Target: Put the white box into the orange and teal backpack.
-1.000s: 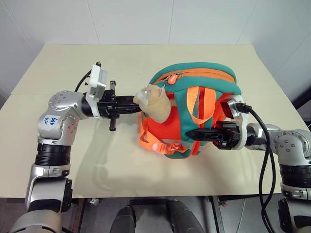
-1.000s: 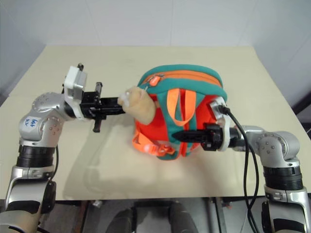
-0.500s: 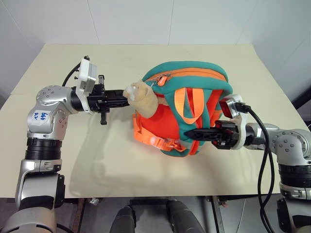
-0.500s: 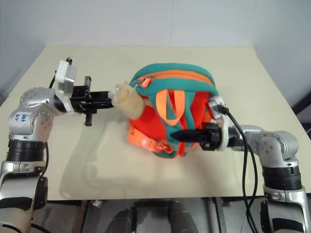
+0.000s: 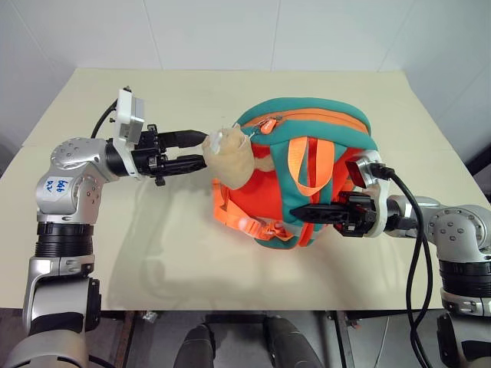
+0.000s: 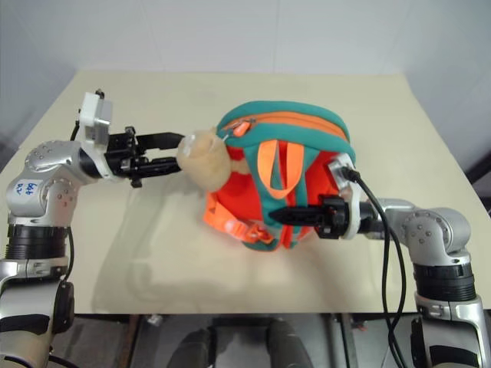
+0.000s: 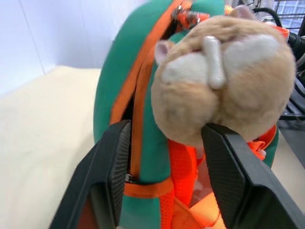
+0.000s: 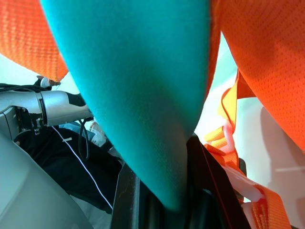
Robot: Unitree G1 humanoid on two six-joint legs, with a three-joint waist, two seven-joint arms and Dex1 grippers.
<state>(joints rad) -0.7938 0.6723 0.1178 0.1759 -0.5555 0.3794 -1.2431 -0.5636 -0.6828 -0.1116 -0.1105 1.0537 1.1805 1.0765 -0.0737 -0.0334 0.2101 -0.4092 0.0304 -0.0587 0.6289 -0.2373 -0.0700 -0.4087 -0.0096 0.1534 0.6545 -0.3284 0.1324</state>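
Note:
I should pinch the charm's lower side (image 7: 190, 126) with my left gripper and pull it down toward the tabletop, as the zipper gapes down the backpack's side below the plush charm.
The orange and teal backpack (image 5: 307, 130) stands upright in the middle of the beige table (image 5: 153, 253), its zipper running along the top. Its beige plush charm (image 5: 234, 157) hangs at its left side. My left gripper (image 5: 198, 149) is level with the charm and points at it. It is open, and in the left wrist view its fingers (image 7: 112, 176) stand apart below the charm (image 7: 224, 86), which is above the right finger. My right gripper (image 5: 301, 215) is shut on a teal strap (image 8: 143, 95) at the backpack's lower front. The white box is out of view.
Loose orange webbing loops and a buckle (image 5: 245, 222) hang at the backpack's lower left. A black cable (image 5: 418, 230) loops from my right wrist over the table's near edge. Bare tabletop lies to the left and behind the backpack.
My left gripper, shut on the plush charm a second ago, drew it leftward and has now opened. The backpack leaned left with the pull, then settled back. The right gripper kept its hold.

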